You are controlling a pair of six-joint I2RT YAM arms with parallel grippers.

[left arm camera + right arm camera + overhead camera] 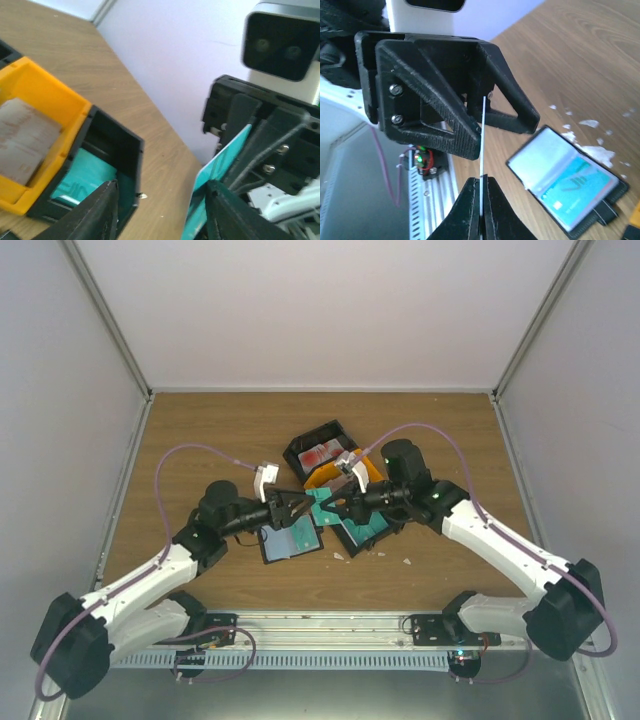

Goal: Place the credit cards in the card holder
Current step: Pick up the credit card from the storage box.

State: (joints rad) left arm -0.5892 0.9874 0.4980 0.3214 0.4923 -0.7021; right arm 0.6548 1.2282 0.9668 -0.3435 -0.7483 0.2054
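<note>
I hold the teal card by its long side with my right gripper, so next I steady it with my left gripper while my right gripper lets go and takes the card [328, 521] again near the middle of that side.
A teal credit card [318, 503] hangs in the air between the two grippers, above the table's middle. My right gripper [481, 200] is shut on it; the card shows edge-on [483, 140] in the right wrist view. My left gripper [162, 210] is open, its fingers [445, 120] standing on either side of that card [220, 162] with a gap. The black card holder [291, 540] lies open and flat on the table just below, with a teal card [577, 192] in one of its slots.
A black bin [318, 450] holds red-and-white cards at the back. An orange bin [45, 105] with a pale card stands beside a black bin [107, 145] with teal cards. White paper scraps [590, 123] lie near the holder.
</note>
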